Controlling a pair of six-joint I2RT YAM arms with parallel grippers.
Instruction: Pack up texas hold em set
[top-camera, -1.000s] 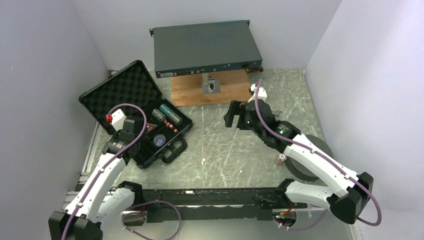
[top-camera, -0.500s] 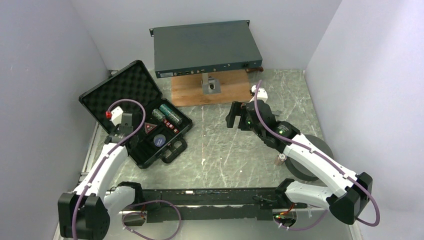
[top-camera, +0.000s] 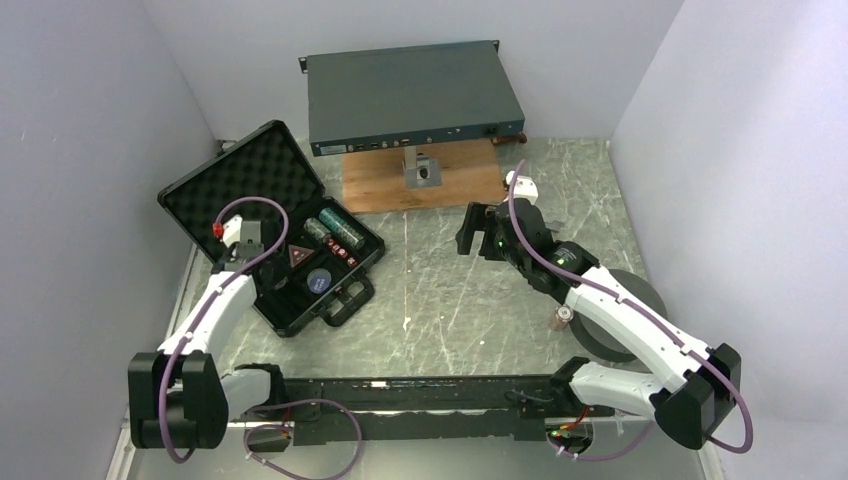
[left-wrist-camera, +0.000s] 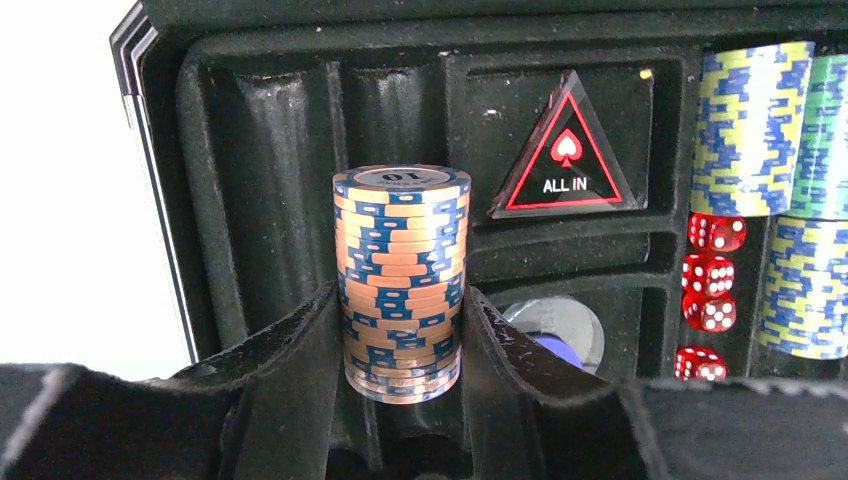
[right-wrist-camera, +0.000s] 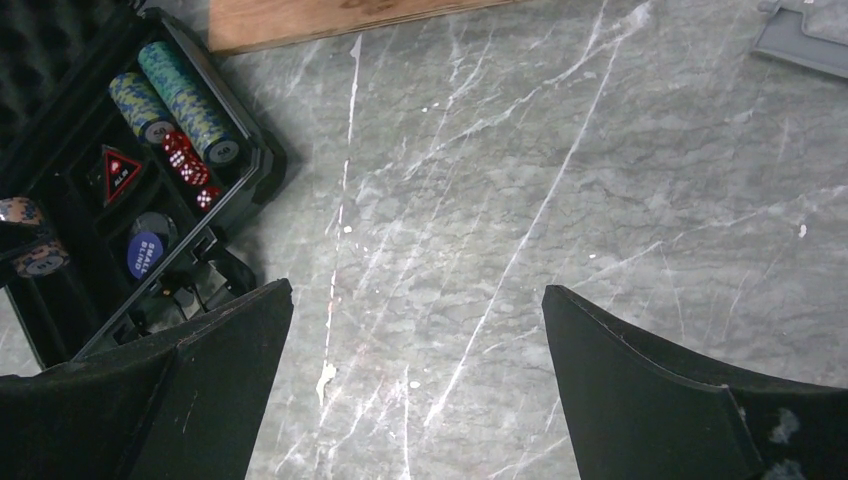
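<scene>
My left gripper will set the orange-and-blue chip stack that I have down in the empty tray slot (top-camera: 274, 275) (left-wrist-camera: 402, 200) beside the red triangle marker. The stack is now held over the tray.
The black case (top-camera: 240, 185) lies open at the left, foam lid tilted back. Its tray holds green and blue chip stacks (top-camera: 338, 228), red dice (top-camera: 346, 258), the red triangle marker (top-camera: 298, 256) and the blue disc (top-camera: 319, 280). My left gripper (top-camera: 247, 256) hovers over the tray's left slots. In the left wrist view it (left-wrist-camera: 400, 335) is shut on an orange-and-blue chip stack (left-wrist-camera: 400, 270), near the marker (left-wrist-camera: 565, 150) and dice (left-wrist-camera: 712, 270). My right gripper (top-camera: 472, 230) is open and empty over bare marble (right-wrist-camera: 415, 330). A small chip stack (top-camera: 563, 319) stands beside the right arm.
The big grey rack unit (top-camera: 410, 95) sits on a wooden board (top-camera: 400, 185) at the back. A dark round disc (top-camera: 640, 300) lies at the right under the right arm. A black rail (top-camera: 400, 400) runs along the near edge.
My left gripper has moved back and left over the case's left slots, still holding the chip stack. My right gripper has drifted slightly right.
</scene>
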